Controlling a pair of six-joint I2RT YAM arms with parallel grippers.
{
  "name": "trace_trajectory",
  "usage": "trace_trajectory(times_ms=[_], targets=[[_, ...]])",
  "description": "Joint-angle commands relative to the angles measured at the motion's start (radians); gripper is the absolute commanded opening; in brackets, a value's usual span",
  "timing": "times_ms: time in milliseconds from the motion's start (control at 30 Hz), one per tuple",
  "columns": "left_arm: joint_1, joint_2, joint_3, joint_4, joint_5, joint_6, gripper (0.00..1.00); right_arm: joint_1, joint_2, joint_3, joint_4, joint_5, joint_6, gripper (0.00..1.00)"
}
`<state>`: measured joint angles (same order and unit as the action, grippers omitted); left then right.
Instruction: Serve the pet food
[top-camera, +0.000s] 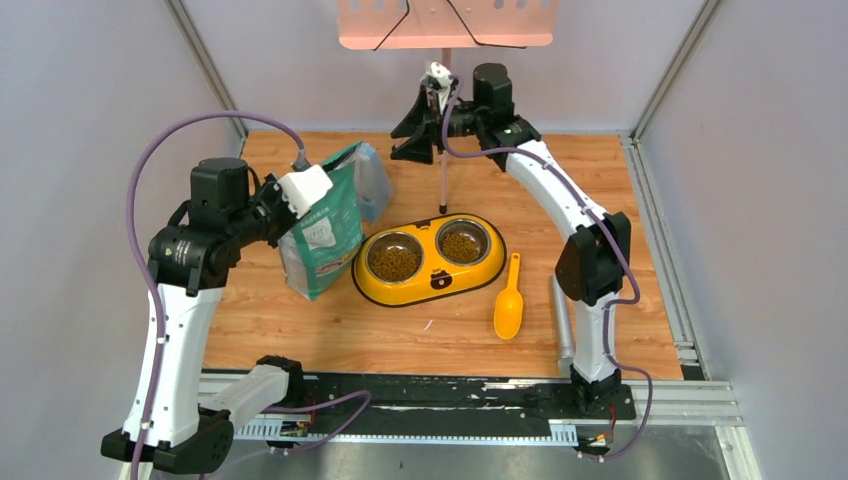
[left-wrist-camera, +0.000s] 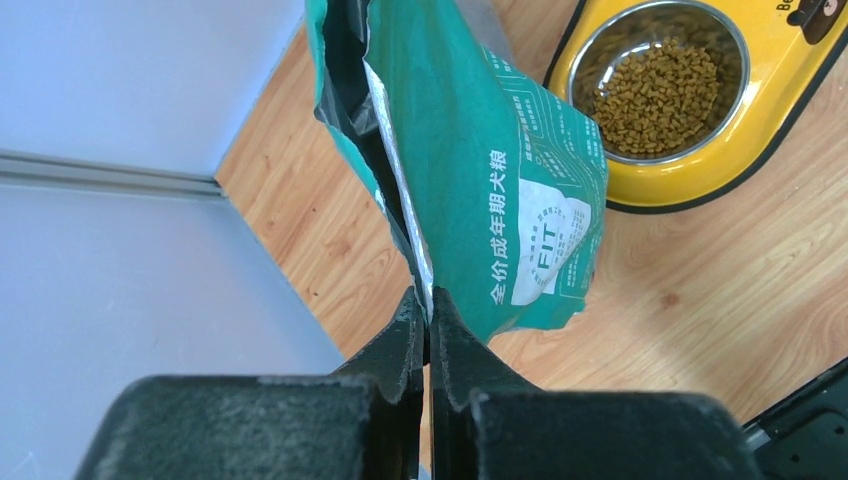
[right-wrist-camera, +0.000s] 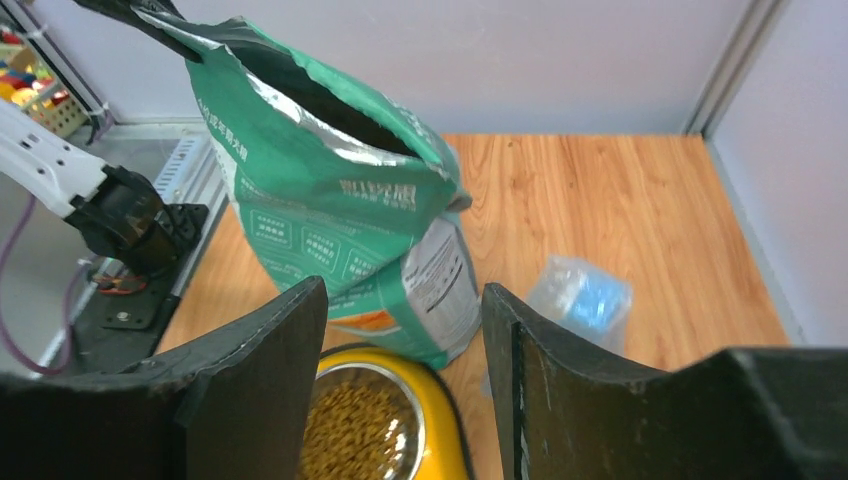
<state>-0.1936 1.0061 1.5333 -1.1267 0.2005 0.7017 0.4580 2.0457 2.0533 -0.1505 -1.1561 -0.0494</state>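
Observation:
The green-and-white bag's opening gapes while my left gripper holds just a corner of the bag. Next, my right gripper pinches the bag's opposite corner (right-wrist-camera: 448, 176) and pulls the opening flat.
Brown kibble, the pet food (top-camera: 393, 262), fills both steel bowls of the yellow double feeder (top-camera: 430, 285); it also shows in the left wrist view (left-wrist-camera: 655, 95) and the right wrist view (right-wrist-camera: 355, 430). My left gripper (left-wrist-camera: 428, 300) is shut on the top edge of the green-and-white bag (left-wrist-camera: 480, 180), which stands open left of the feeder (top-camera: 322, 240) (right-wrist-camera: 330, 200). My right gripper (right-wrist-camera: 405, 300) is open and empty, raised high at the back of the table (top-camera: 425, 125). The orange scoop (top-camera: 509, 305) lies right of the feeder.
A clear plastic packet with blue inside (right-wrist-camera: 585, 300) lies behind the bag (top-camera: 372, 180). A thin pole (top-camera: 442, 180) on a stand rises behind the feeder. A grey cylinder (top-camera: 561, 325) lies by the right arm's base. Grey walls enclose the wooden table (top-camera: 650, 200).

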Motion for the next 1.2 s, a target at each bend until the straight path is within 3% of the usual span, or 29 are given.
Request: trace_trajectory(times_ms=[0,167,567,633,767,933,1167], targets=[[0.008,-0.047,0.091,0.199,0.028,0.061,0.0,0.032,0.062,0.079,0.208,-0.067,-0.118,0.59],[0.008,-0.042,0.086,0.181,0.027,0.074,0.0,0.071,0.155,0.151,0.325,-0.084,-0.046,0.59],[0.008,-0.052,0.066,0.214,-0.031,0.047,0.0,0.128,0.218,0.11,0.539,-0.092,0.203,0.58],[0.008,-0.062,0.04,0.245,-0.061,0.029,0.0,0.132,0.214,0.103,0.563,-0.104,0.232,0.53],[0.008,-0.072,0.019,0.264,-0.099,-0.001,0.0,0.137,0.206,0.097,0.573,-0.106,0.26,0.27],[0.009,-0.083,0.026,0.268,-0.125,-0.039,0.0,0.13,0.195,0.09,0.562,-0.093,0.26,0.03],[0.032,-0.094,0.064,0.245,-0.196,0.025,0.0,0.108,0.142,0.091,0.542,-0.035,0.293,0.0]])
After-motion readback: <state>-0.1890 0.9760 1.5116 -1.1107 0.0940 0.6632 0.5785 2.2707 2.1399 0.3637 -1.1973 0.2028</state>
